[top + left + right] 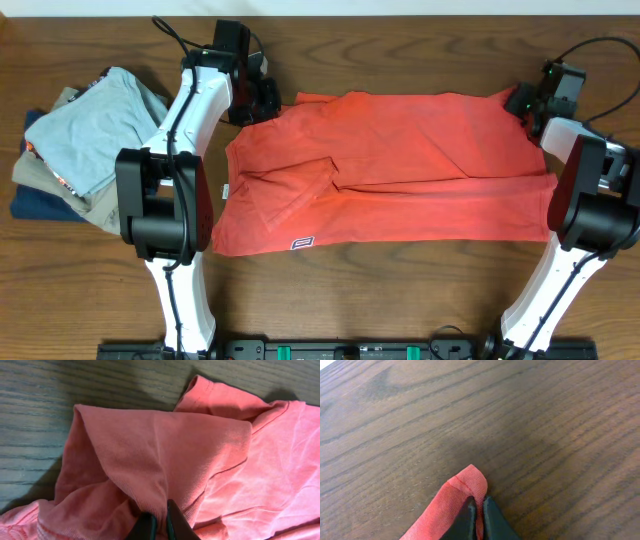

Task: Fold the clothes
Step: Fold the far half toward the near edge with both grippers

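Next, I release the shirt's corner with my right gripper on the outer end of the shirt's near strip (551,194), closing the fold.
The coral-red T-shirt (400,170) lies spread across the middle of the wooden table, folded over on itself, with a small tag (303,242) at its front edge. My left gripper (258,103) is shut on a bunched fold of the shirt at its far left corner; in the left wrist view the cloth (165,450) rises between the fingers (161,527). My right gripper (522,100) is shut on the shirt's far right corner; in the right wrist view a red hem (465,490) is pinched between the fingers (479,517).
A stack of folded garments sits at the left edge: light blue-grey one (85,130) on top, khaki (35,175) and navy (40,205) beneath. Bare wood (520,420) lies beyond the right gripper.
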Robot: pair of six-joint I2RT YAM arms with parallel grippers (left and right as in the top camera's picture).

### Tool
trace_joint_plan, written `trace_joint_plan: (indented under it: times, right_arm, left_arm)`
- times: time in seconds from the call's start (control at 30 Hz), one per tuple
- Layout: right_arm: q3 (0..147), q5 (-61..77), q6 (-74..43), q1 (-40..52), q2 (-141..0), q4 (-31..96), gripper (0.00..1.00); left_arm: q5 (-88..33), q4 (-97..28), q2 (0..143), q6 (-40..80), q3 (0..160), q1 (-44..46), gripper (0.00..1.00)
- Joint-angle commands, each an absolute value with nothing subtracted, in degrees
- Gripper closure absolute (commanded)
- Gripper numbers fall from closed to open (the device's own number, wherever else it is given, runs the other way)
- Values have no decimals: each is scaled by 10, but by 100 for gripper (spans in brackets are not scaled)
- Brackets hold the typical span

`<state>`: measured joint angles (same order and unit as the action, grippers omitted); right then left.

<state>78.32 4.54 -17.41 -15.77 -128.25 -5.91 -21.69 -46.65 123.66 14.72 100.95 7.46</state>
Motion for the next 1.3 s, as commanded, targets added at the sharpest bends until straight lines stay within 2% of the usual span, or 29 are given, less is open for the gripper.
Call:
trace_joint_plan:
  times: [0.0,0.37,0.67,0.77,1.0,1.27]
  right_arm:
    - [784,14,-177,-161,-1298,-30,96]
    - [784,8,-146,-180,-1174,113,99]
    - [784,-82,-145,-180,-1049,291,99]
    - [784,-88,-140,-180,-1023,343,96]
    - [783,-128,-115,-185,-1010,461,99]
    - [782,-170,-115,-200,-1010,541,99]
  left_arm:
    - [-190,-475,1236,137,1006,74,94]
    - [-187,-482,1193,137,1006,68,94]
    - [-185,-579,1110,138,1006,42,94]
    - [-181,-627,1095,137,1006,42,94]
    - [-156,-743,1093,138,998,42,94]
    - [-134,-765,1093,138,941,42,94]
